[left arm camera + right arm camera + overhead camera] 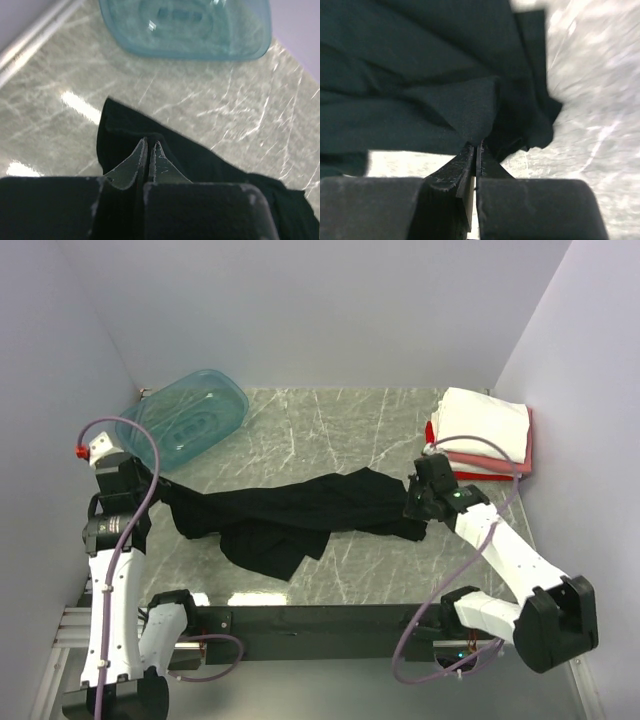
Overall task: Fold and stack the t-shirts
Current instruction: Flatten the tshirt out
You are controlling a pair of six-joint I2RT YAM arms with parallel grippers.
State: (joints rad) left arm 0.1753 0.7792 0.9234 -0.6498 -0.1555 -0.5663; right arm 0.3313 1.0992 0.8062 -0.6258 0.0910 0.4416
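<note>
My right gripper is going to lay the black t-shirt's end, now held above the table, on the marble table (401,533) between the folded stack and the black rail.
The black t-shirt (290,515) lies stretched between my two grippers on the marble table (330,420), its middle resting on it and a bunch spreading toward the near edge. My left gripper (160,490) is shut on its left end; in the left wrist view the cloth (210,160) sits pinched in the gripper (149,142). My right gripper (412,502) is shut on its right end; the right wrist view shows the cloth (420,85) caught at the gripper (477,146). A folded stack of white (487,420), pink (490,466) and red (529,445) shirts lies at the back right. The shirt's chest mark is hidden.
A translucent teal plastic tub (192,415) stands at the back left, also in the left wrist view (190,27). Grey walls close in the table on three sides. A black rail (320,620) runs along the near edge.
</note>
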